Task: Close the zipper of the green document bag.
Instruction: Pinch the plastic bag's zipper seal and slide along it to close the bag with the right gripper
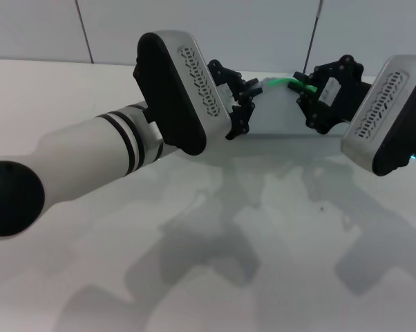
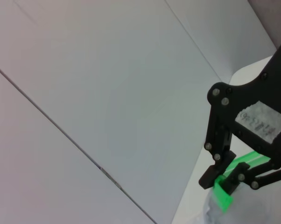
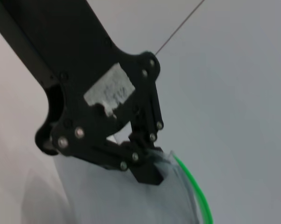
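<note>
My right gripper has the zipper. It will let go of it at the green document bag's end (image 1: pixel 397 71) farthest from my left gripper.
The green document bag (image 1: pixel 277 114), a pale translucent pouch, hangs lifted above the far part of the table in my two grippers. Its zipper (image 1: pixel 282 82) runs as a thin bright green strip along the top edge. My left gripper (image 1: pixel 241 111) is shut on the bag's left end; the right wrist view shows it (image 3: pixel 147 170) pinching the bag (image 3: pixel 122 196) beside the green zipper (image 3: pixel 196 196). My right gripper (image 1: pixel 306 90) is shut on the zipper near its left end; the left wrist view shows it (image 2: pixel 222 179) clamped on that green strip (image 2: pixel 223 196).
The white table (image 1: pixel 263 228) spreads out in front under both arms. A pale panelled wall (image 1: pixel 263 34) stands right behind the bag. My left forearm (image 1: pixel 90 159) crosses the left half of the head view.
</note>
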Controlling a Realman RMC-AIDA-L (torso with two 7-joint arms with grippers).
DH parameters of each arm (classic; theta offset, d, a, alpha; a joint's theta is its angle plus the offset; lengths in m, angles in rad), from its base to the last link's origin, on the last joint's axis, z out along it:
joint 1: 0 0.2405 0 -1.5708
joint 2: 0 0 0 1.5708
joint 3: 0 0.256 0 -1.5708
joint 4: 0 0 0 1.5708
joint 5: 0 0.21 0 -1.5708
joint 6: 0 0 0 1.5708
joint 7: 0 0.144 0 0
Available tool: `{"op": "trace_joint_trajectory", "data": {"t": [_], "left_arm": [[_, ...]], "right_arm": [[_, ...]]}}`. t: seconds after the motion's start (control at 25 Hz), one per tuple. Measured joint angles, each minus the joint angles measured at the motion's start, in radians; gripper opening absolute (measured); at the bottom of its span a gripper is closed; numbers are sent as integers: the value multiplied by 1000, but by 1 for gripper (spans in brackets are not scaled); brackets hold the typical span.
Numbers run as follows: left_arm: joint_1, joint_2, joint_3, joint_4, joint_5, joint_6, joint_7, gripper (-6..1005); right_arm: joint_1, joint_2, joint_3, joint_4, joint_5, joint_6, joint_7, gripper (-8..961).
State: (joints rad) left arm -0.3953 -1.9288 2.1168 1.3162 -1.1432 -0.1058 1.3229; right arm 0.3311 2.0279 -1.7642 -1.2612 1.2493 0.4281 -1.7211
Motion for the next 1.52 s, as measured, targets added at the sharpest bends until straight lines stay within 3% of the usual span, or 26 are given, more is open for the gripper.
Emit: {"op": "trace_joint_trajectory", "data": {"t": [1.04, 1.52], "left_arm": [[63, 11, 0, 91, -4, 14, 36, 47], [161, 25, 6, 235, 2, 14, 65, 47]], "right_arm": [[82, 0, 74, 184, -2, -12, 0, 80], [152, -2, 122, 345, -2, -98, -2, 79]]}}
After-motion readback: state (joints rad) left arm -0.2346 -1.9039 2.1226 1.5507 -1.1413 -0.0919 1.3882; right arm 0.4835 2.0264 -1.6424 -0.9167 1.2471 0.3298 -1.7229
